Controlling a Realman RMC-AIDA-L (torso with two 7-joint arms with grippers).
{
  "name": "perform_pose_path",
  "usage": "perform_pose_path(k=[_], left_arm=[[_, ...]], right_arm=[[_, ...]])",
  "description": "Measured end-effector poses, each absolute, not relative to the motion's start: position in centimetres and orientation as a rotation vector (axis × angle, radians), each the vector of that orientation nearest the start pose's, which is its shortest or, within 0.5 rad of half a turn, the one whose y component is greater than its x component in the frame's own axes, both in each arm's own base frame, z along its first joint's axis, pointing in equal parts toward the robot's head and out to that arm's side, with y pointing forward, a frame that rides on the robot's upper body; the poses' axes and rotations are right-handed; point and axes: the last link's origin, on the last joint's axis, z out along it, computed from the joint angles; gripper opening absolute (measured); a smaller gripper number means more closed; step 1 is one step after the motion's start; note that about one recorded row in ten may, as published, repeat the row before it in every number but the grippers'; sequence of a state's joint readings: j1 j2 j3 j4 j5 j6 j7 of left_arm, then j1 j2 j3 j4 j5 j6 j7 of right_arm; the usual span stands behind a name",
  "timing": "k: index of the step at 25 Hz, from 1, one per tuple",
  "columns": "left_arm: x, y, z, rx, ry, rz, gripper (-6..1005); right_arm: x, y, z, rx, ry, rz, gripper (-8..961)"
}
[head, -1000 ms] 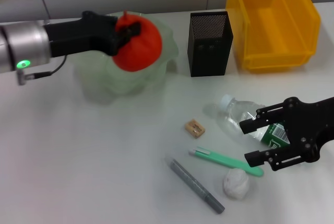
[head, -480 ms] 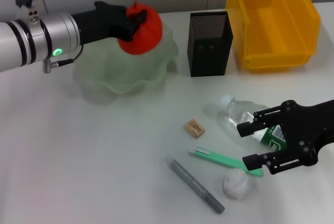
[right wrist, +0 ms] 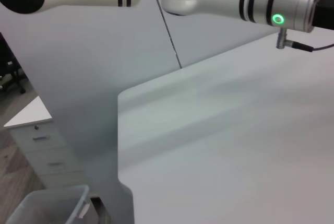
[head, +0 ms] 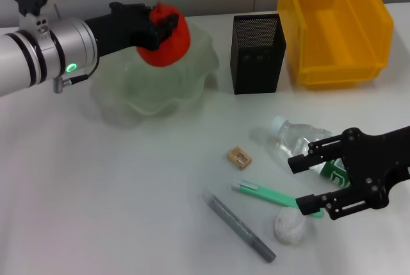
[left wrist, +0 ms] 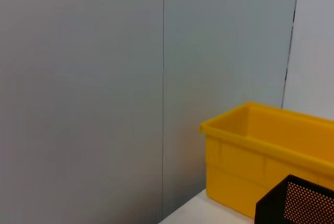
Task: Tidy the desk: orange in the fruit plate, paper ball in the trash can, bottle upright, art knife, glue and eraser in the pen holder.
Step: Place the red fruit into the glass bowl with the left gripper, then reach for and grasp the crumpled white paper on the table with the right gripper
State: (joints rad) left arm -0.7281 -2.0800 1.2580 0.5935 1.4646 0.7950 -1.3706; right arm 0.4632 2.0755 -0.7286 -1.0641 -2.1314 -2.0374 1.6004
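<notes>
The robot's right gripper should next close around the middle of the white paper ball (head: 291, 226), which is lying just in front of the green art knife.
My left gripper (head: 160, 27) is shut on the orange (head: 168, 43), holding it over the back part of the pale green fruit plate (head: 154, 89). The clear bottle (head: 296, 145) lies on its side at the right. My right gripper (head: 296, 182) stands open beside it, one finger by the bottle and the other by the tip of the green art knife (head: 269, 194). The white paper ball (head: 290, 225) lies just in front of the knife. A tan eraser (head: 239, 158) and the grey glue stick (head: 240, 227) lie mid-table. The black mesh pen holder (head: 257, 52) stands at the back.
A yellow bin (head: 336, 25) sits at the back right, next to the pen holder; it also shows in the left wrist view (left wrist: 271, 151). The right wrist view shows a grey bin (right wrist: 47, 205) on the floor beyond the table's edge.
The left gripper has carried the orange farther back over the plate. The right gripper has shifted slightly left and nearer, staying open by the bottle and knife.
</notes>
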Motion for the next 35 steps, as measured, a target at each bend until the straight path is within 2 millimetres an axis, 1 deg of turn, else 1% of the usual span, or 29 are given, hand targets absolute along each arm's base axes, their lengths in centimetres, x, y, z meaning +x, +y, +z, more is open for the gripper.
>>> perform_pose_path(k=[7,9,10,15,16,17,18,19,20,22,23,24,26,28,30,32,35], left_arm=[[-18.3,43.6,-4.3,-2.397,-0.493,-0.539,339],[-18.5,43.6,-4.3,-2.395,-0.494,-0.536,544],[-18.5,43.6,-4.3,-2.395,-0.494,-0.536,578],[-18.6,42.3,-3.6,-2.441,-0.447,-0.593,750],[-18.3,40.9,-3.3,-2.513,-0.404,-0.655,761],[-18.2,40.2,-3.1,-2.545,-0.385,-0.681,773],[-18.3,39.0,-2.7,-2.599,-0.356,-0.725,784],[-18.3,39.0,-2.7,-2.599,-0.356,-0.725,796],[-18.5,37.8,-2.3,-2.643,-0.335,-0.769,807],[-19.8,34.7,-1.1,-2.726,-0.31,-0.844,830],[-20.1,34.0,-0.8,-2.747,-0.303,-0.859,841],[-20.1,34.0,-0.8,-2.747,-0.303,-0.859,853],[-21.5,31.4,0.1,-2.827,-0.276,-0.898,864],[-22.5,30.0,0.5,-2.871,-0.273,-0.914,864],[-23.4,28.7,0.7,-2.92,-0.294,-0.919,863],[-24.3,27.7,0.9,-2.958,-0.333,-0.915,863],[-25.4,27.1,0.8,-2.98,-0.391,-0.888,862]], right_arm=[[23.9,27.6,5.1,-3.111,0.541,0.542,693],[24.0,27.5,5.1,-3.11,0.548,0.548,693],[24.0,27.5,5.1,-3.109,0.551,0.55,693],[24.0,27.6,5.2,-3.101,0.551,0.545,693],[24.0,27.7,5.3,-3.096,0.557,0.539,693],[23.9,27.8,5.5,-3.089,0.561,0.531,693],[23.8,27.9,5.6,-3.082,0.565,0.521,693],[23.7,28.0,5.8,-3.077,0.567,0.511,693],[23.5,28.1,6.0,-3.071,0.57,0.5,692],[23.2,28.3,6.3,-3.063,0.579,0.479,692],[23.0,28.5,6.5,-3.06,0.584,0.465,692],[22.8,28.6,6.6,-3.058,0.592,0.454,692],[22.4,28.9,6.8,-3.052,0.607,0.425,691],[21.9,29.3,6.8,-3.057,0.627,0.378,691],[21.3,29.6,6.8,-3.067,0.653,0.294,690],[20.6,29.9,6.7,-3.071,0.694,0.141,690],[18.8,30.2,6.7,-3.074,0.711,-0.126,689]])
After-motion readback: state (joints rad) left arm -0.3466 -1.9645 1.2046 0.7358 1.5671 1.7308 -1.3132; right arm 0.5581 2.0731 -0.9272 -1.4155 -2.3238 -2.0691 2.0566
